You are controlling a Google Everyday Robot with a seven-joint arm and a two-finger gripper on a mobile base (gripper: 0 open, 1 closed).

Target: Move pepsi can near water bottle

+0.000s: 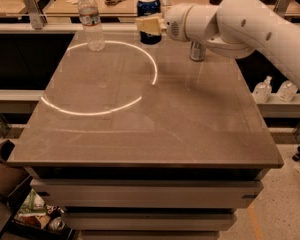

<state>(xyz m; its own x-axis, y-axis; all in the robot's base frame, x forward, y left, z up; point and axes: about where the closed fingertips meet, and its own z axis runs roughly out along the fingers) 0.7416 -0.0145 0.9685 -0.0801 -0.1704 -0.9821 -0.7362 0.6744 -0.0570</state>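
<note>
Next, my gripper releases the pepsi can close beside the water bottle [118, 49], on the bottle's side that faces the silver can.
My gripper [149, 24] is shut on the pepsi can [148, 6], a dark blue can with a silver top, and holds it upright above the far edge of the table [140, 129]. The white arm reaches in from the right. The water bottle [91, 20], clear with a white cap and a label band, stands upright at the table's far left, well to the left of the can. The gripper's tan fingers [146, 25] cover the can's middle.
A slim silver can [197, 50] stands on the table under the arm, right of the gripper. A bright light ring [105, 76] lies on the tabletop. Scissors [117, 1] lie on the far bench. Two small bottles [275, 89] sit on a shelf at right.
</note>
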